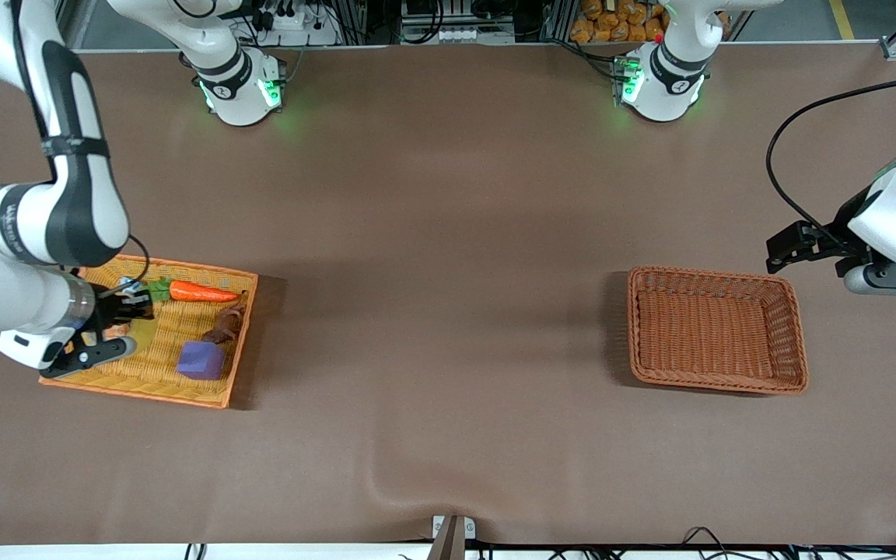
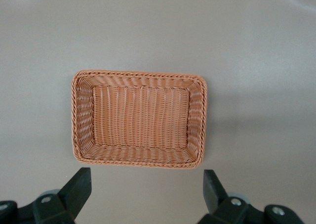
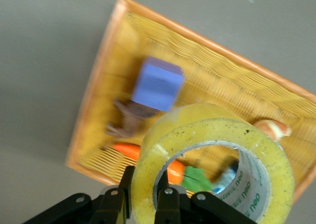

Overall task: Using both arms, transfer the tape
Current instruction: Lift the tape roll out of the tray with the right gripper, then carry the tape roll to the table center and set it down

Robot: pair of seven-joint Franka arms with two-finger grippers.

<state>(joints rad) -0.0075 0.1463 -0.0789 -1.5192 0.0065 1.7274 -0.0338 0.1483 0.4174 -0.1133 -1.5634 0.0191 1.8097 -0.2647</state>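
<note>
The tape will go from my right gripper down onto the bare table (image 1: 458, 284), where I should set it between the yellow tray and the brown basket. The tape now hangs over the yellow tray.
The tape (image 3: 212, 130), a yellowish translucent roll with a grey inner core, is gripped in my right gripper (image 3: 146, 184). One finger is inside the ring and one outside, pinching its wall. The right gripper (image 1: 125, 307) hangs over the yellow tray (image 1: 160, 358) at the right arm's end of the table; in the front view the arm hides most of the roll. My left gripper (image 1: 786, 247) is open and empty, held in the air beside the brown wicker basket (image 1: 635, 327). Its fingers frame bare table next to the basket (image 2: 138, 74) in the left wrist view (image 2: 146, 189).
In the yellow tray lie a carrot (image 1: 203, 293), a purple cube (image 1: 201, 360) and a small brown thing (image 1: 226, 325). They also show under the tape: the cube (image 3: 158, 83) and the carrot (image 3: 128, 150). The brown basket holds nothing.
</note>
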